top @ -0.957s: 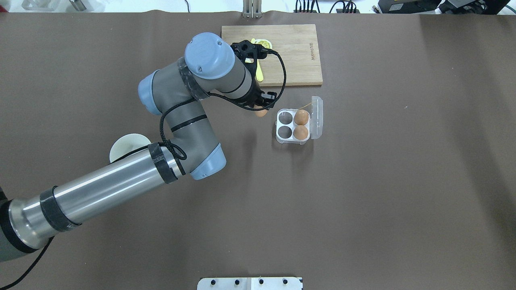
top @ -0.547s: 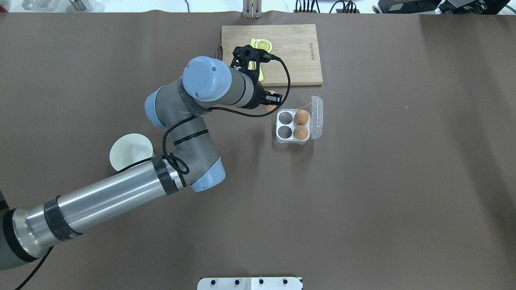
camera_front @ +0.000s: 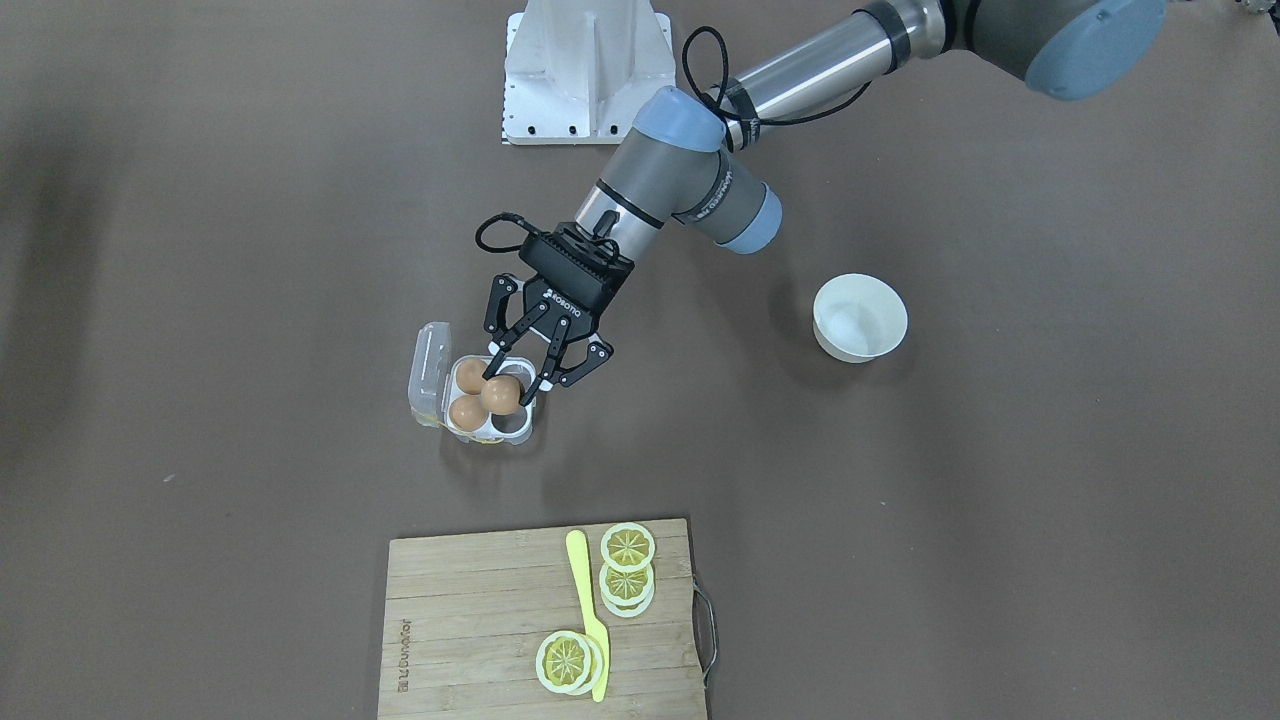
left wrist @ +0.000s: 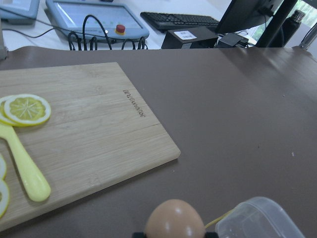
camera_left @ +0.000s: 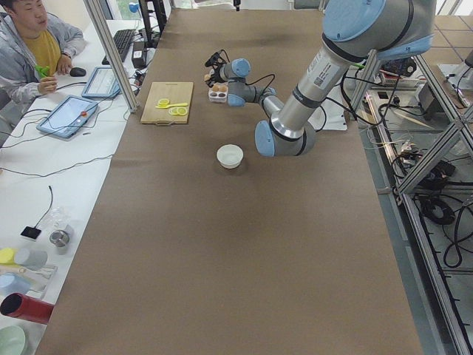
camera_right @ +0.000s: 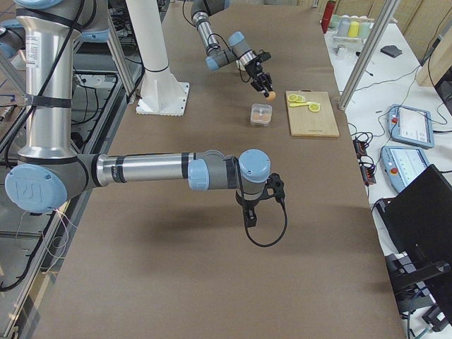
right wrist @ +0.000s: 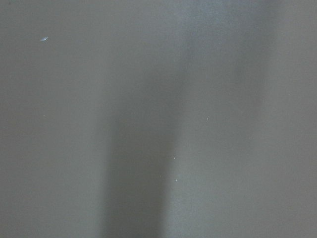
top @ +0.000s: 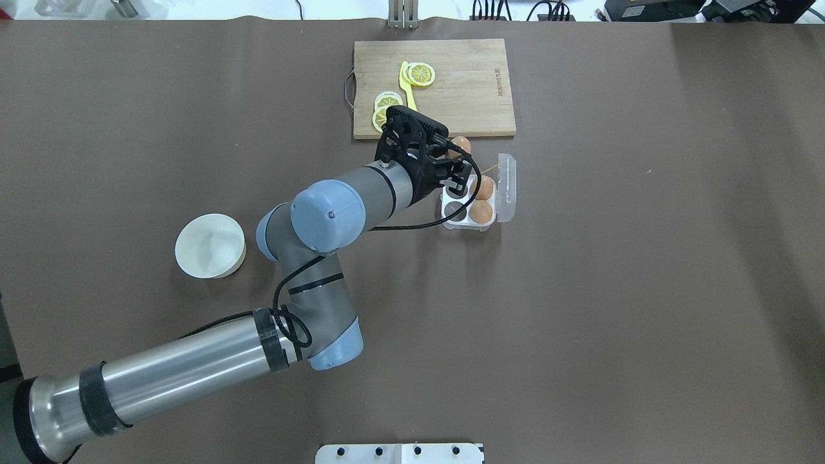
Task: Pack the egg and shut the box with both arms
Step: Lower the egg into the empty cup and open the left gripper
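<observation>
My left gripper should release the egg in the clear box's empty cell farther from the cutting board (camera_front: 515,379).
The clear box (top: 469,226) stands open on the brown table, its lid (top: 507,187) folded out to the right. Two eggs (top: 481,200) fill its right-hand cells; the near left cell is empty and the far left one is partly hidden by my gripper. My left gripper (top: 459,149) is shut on a third egg (top: 460,144) and holds it just above the box's far left side. The front view shows this egg (camera_front: 502,394) over the box (camera_front: 500,438). The left wrist view shows the egg (left wrist: 174,220) beside the lid (left wrist: 260,220). My right gripper (camera_right: 248,215) shows only in the right side view; I cannot tell its state.
A wooden cutting board (top: 477,96) with lemon slices (top: 419,73) and a yellow knife (top: 408,90) lies just beyond the box. A white bowl (top: 210,245) stands to the left. The robot's white base (camera_front: 585,75) is at the table's near edge.
My left arm has swung right and toward the near edge, carrying the egg from left of the box to just over its far left side. The box and its two eggs have not moved.
</observation>
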Robot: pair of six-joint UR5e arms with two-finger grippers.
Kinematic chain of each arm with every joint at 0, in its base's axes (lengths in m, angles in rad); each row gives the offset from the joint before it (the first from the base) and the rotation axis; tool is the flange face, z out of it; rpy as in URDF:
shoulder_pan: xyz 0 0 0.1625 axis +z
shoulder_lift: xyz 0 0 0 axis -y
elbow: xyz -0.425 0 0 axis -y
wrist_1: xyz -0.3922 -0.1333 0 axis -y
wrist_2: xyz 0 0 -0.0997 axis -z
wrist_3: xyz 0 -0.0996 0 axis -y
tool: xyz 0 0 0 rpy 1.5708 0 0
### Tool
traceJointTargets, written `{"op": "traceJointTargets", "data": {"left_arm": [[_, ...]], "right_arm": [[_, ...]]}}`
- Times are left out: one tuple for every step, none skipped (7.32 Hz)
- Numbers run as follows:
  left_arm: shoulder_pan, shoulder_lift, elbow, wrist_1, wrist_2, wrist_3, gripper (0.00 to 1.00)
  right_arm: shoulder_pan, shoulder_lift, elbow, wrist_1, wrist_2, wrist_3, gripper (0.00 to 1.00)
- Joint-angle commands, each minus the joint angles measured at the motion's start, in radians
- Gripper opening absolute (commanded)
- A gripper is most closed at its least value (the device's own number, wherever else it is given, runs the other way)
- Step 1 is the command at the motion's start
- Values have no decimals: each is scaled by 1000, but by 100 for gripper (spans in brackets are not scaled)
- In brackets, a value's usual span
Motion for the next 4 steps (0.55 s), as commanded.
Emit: {"op": "traceJointTargets", "data": {"left_arm": [[49,8,-1,2,166,99,0],[54,13,8,-1,168,122,0],[64,12,21,-6,161,121,0],[77,9,32,-6,159,121,0]], "right_arm": [[0,-1,-1,1,3,16,100],[0,-1,-1,1,3,18,100],[0,-1,1,1,6,25,100],[0,-1,-1,-1,5,27,100]]}}
